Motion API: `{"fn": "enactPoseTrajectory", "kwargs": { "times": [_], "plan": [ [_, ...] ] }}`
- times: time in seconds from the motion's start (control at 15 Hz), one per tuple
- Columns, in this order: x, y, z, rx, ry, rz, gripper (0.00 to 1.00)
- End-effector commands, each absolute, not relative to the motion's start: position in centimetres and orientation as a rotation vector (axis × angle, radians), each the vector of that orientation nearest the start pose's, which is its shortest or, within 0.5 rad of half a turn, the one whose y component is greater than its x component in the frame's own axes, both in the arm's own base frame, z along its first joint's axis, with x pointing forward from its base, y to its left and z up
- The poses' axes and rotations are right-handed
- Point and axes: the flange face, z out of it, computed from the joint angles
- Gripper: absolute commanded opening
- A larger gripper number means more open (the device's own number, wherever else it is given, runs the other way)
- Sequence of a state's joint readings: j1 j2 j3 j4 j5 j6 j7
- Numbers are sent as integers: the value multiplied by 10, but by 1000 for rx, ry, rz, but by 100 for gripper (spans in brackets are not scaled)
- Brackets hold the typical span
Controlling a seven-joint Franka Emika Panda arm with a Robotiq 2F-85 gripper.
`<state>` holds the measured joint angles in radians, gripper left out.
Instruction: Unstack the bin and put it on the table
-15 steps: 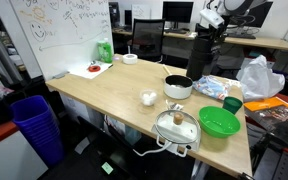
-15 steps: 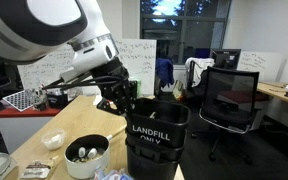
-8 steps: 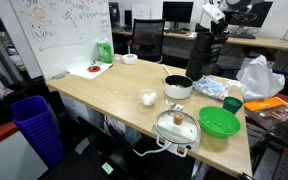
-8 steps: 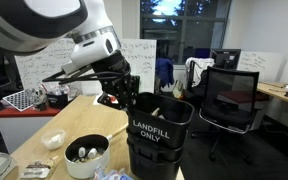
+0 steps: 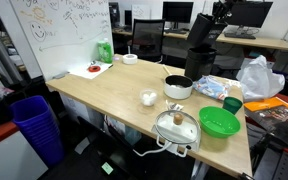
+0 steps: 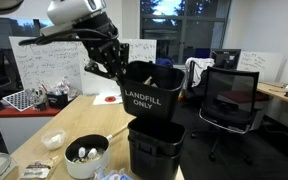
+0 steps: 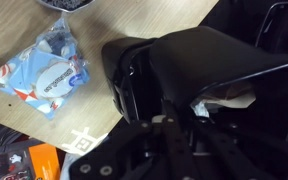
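My gripper will let go of the black bin on the bare tabletop (image 5: 131, 100) next to the small clear cup of white pieces.
The black bin (image 6: 150, 88) marked "LANDFILL ONLY" hangs tilted in the air, clear above a second black bin (image 6: 154, 150) that stands on the table at its far edge. My gripper (image 6: 112, 68) is shut on the lifted bin's rim. In an exterior view the raised bin (image 5: 200, 30) is above the lower one (image 5: 199, 63), at the far edge of the light wood table (image 5: 104, 90). The wrist view shows the bin's rim and wall (image 7: 219, 55) with my fingers (image 7: 170, 128) clamped on it.
On the table are a white pot (image 5: 178, 87), a green bowl (image 5: 219, 121), a lidded dish (image 5: 177, 125) and a blue packet (image 7: 49, 70). A blue slatted bin (image 5: 34, 125) stands on the floor. An office chair (image 6: 229, 100) stands beside the bins.
My gripper has risen with the top bin, pulling it up out of the lower bin until the two are separated; the lifted bin now tilts.
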<state>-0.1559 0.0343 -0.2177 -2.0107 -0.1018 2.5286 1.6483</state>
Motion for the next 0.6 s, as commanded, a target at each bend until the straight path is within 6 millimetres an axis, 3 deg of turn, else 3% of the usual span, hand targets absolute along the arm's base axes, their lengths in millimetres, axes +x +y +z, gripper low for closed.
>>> {"fn": "enactPoseTrajectory", "kwargs": {
  "times": [0.0, 0.27, 0.53],
  "plan": [
    [538, -195, 511, -1652, 2219, -626, 3],
    [520, -144, 518, -1813, 2004, -591, 3],
    [510, -85, 502, -1994, 1766, -597, 3]
  ]
}}
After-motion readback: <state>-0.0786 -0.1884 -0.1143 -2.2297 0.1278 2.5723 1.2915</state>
